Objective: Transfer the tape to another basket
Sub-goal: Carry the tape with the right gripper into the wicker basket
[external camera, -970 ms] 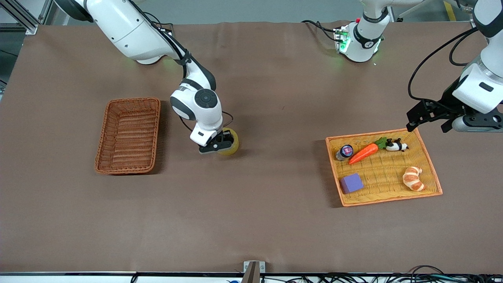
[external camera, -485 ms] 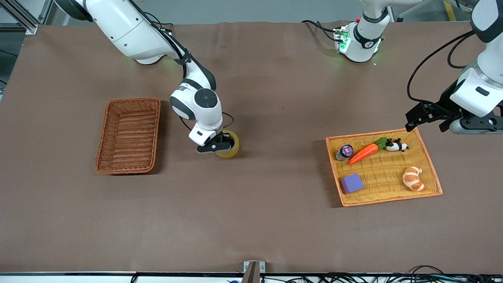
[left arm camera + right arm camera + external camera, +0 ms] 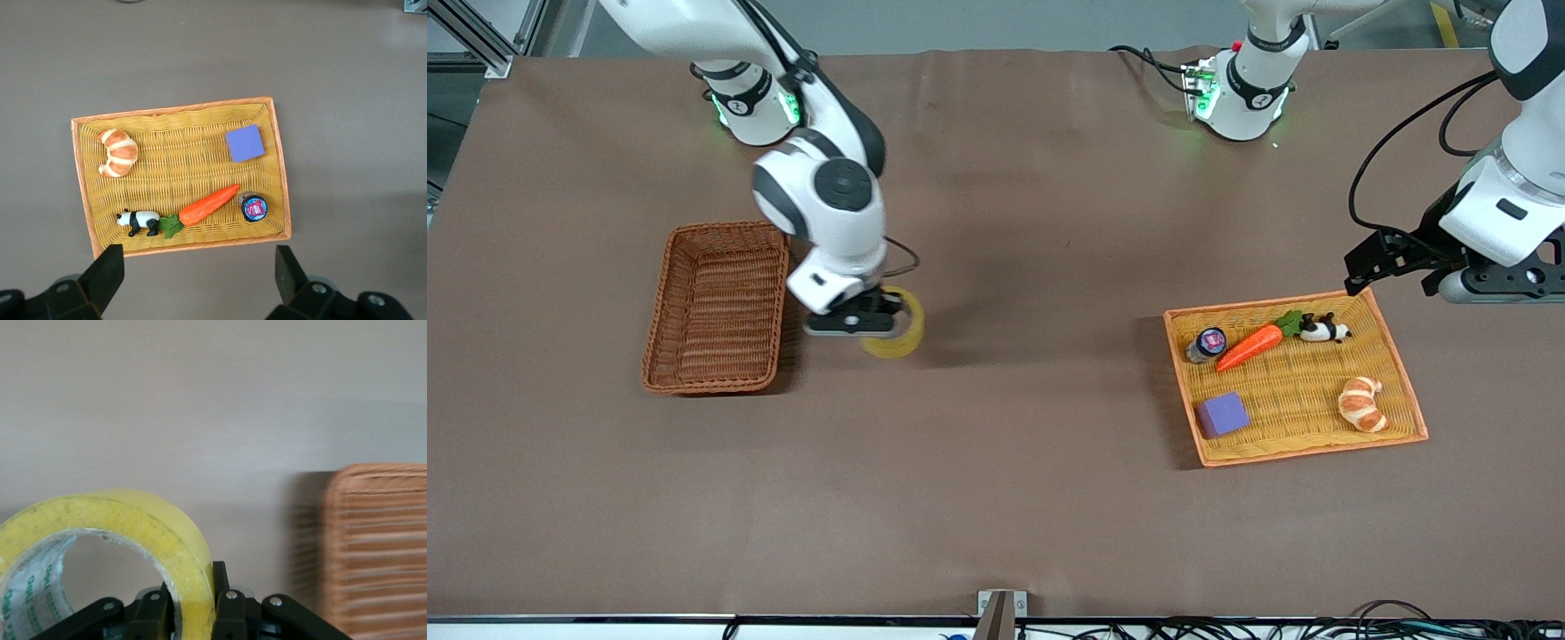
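The yellowish tape roll, now in the air over the brown table, will be released by my right gripper in the reddish-brown wicker basket (image 3: 738, 302), by the basket's side that faces the tray.
My right gripper (image 3: 871, 322) is shut on the yellowish tape roll (image 3: 898, 333), with its fingers clamped on the roll's wall (image 3: 193, 587). It holds the roll in the air over the brown table, beside the reddish-brown wicker basket (image 3: 719, 307). The basket's woven wall also shows in the right wrist view (image 3: 377, 547). The basket holds nothing that I can see. My left gripper (image 3: 197, 280) is open and empty, and it waits above the table at the edge of the flat orange-yellow tray (image 3: 1294, 378).
The flat tray (image 3: 83, 180) at the left arm's end holds a croissant (image 3: 1362, 404), a carrot (image 3: 1249, 347), a toy panda (image 3: 1325, 330), a purple block (image 3: 1222, 414) and a small round jar (image 3: 1208, 343).
My right gripper has carried the tape roll up and toward the wicker basket, from mid-table to just beside it. The left arm has barely moved.
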### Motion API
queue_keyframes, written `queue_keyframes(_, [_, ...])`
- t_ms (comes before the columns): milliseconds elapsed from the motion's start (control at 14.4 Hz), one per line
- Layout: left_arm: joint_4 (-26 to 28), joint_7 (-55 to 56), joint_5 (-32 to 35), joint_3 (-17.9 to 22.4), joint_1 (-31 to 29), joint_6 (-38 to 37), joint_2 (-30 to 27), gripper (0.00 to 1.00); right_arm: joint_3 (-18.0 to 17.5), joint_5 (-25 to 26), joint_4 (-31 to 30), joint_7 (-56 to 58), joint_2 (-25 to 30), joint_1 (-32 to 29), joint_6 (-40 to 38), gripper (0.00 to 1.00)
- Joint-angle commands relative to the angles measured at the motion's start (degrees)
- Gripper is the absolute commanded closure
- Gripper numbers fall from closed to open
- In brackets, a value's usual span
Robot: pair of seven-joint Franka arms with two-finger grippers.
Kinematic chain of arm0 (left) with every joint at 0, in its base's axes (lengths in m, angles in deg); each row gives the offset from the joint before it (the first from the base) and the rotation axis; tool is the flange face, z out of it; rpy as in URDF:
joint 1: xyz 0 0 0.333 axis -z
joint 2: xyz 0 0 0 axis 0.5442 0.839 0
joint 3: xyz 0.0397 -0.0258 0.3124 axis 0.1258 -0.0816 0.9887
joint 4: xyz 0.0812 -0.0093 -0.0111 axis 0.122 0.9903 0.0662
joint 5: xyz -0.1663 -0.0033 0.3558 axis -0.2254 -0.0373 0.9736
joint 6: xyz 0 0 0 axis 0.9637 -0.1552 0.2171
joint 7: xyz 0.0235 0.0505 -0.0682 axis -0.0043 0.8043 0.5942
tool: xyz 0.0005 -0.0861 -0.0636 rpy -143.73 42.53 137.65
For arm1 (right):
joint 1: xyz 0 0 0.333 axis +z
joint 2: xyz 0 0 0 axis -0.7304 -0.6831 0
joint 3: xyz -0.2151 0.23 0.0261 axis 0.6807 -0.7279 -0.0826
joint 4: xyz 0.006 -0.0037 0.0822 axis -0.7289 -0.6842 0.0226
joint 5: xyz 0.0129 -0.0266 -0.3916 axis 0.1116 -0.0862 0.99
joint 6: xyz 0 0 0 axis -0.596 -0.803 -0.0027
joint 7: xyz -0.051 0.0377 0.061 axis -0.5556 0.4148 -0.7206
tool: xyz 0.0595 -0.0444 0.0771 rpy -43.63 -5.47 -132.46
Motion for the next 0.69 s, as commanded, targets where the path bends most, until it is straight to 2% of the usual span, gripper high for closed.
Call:
queue_keyframes(0, [0.6, -0.9, 1.4, 0.0, 0.1, -0.3, -0.7, 0.0, 6.2, -1.1, -8.6, 9.8, 8.6, -1.5, 2.3, 1.0])
queue_keyframes(139, [0.6, -0.8, 1.4, -0.1, 0.4, -0.4, -0.7, 0.0, 13.6, -5.6, -11.4, 22.7, 11.5, -1.4, 2.5, 1.0])
queue_keyframes(208, [0.7, -0.8, 1.4, -0.1, 0.5, -1.2, -0.8, 0.0, 15.7, -7.9, -12.6, 27.6, 12.9, -1.3, 2.5, 1.0])
queue_keyframes(347, [0.8, -1.2, 2.3, -0.2, 0.2, -3.4, -1.3, 0.0, 19.9, -8.3, -17.1, 33.1, 15.8, -1.3, 4.5, 1.0])
queue_keyframes(485, [0.8, -1.8, 2.5, -0.2, 0.3, -3.7, -1.2, 0.0, 24.0, -8.3, -25.0, 37.3, 17.5, -1.3, 14.2, 1.0])
queue_keyframes(624, [0.8, -1.9, 2.6, -0.2, 0.2, -3.8, -1.2, 0.0, 25.9, -8.3, -30.3, 38.0, 17.3, -1.3, 21.6, 1.0])
